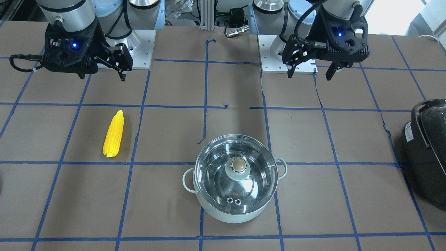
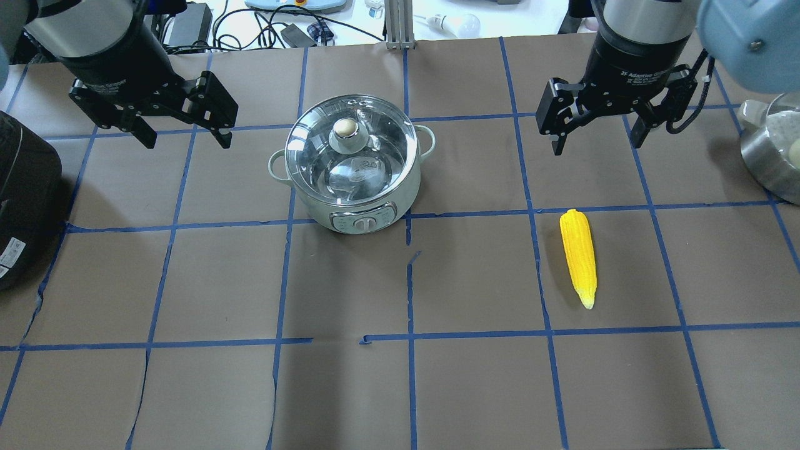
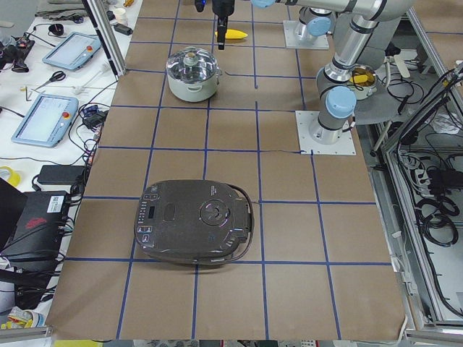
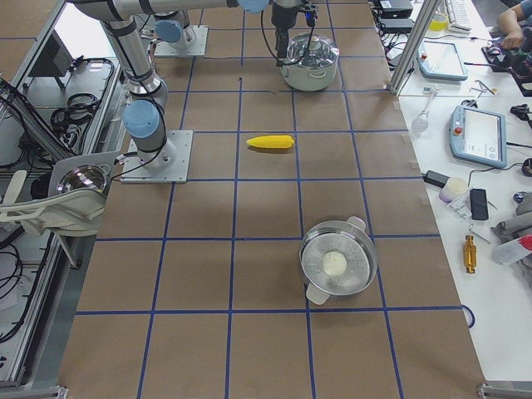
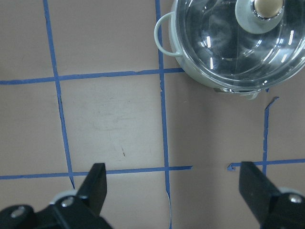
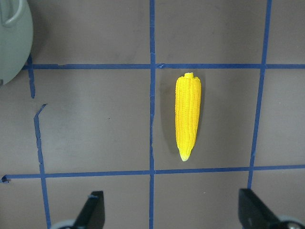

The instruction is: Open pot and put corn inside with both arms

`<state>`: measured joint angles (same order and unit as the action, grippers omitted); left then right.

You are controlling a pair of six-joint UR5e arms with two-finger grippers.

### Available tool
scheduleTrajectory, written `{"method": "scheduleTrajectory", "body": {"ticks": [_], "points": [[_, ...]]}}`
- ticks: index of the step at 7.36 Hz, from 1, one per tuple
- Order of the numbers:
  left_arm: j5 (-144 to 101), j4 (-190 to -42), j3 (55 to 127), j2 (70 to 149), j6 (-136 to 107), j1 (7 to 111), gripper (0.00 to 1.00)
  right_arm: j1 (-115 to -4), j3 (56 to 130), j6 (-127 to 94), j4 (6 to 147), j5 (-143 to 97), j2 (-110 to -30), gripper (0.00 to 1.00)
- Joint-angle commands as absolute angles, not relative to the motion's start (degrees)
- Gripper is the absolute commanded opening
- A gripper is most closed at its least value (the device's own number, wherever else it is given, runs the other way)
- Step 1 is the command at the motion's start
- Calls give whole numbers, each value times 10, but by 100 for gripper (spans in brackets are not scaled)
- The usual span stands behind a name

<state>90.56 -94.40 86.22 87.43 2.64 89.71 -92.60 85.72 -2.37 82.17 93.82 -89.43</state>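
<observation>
The pot has to be opened, so next my left gripper needs to go to the glass lid's brass-coloured knob (image 1: 239,165) (image 5: 268,7) and close there.
The pale mint-green pot (image 2: 350,181) stands mid-table with its glass lid (image 2: 375,169) on and the brass-coloured knob (image 2: 345,127) on top. It also shows in the front view (image 1: 237,212) and the left wrist view (image 5: 200,71). The yellow corn (image 2: 578,256) lies flat on the table, apart from the pot, pointed end toward the robot. It also shows in the right wrist view (image 6: 188,116). My left gripper (image 2: 187,140) hangs open and empty above the table, left of the pot. My right gripper (image 2: 597,145) hangs open and empty above the table, just beyond the corn.
A black appliance (image 2: 22,200) with a handle sits at the table's left end. A steel pot (image 2: 772,150) holding something white sits at the right end. Blue tape lines grid the brown table top (image 2: 406,387).
</observation>
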Motion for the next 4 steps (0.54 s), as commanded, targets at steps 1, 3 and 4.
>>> {"method": "scheduleTrajectory", "body": {"ticks": [1,3,4], "points": [[905,-948,861,875,25,896,100,-926,858,-24,822,939,-894,100],[906,-955,860,867,25,896,100,-925,860,-24,824,938,-893,100],[904,-953,860,873,25,896,100,-925,859,-24,828,937,-892,100]]}}
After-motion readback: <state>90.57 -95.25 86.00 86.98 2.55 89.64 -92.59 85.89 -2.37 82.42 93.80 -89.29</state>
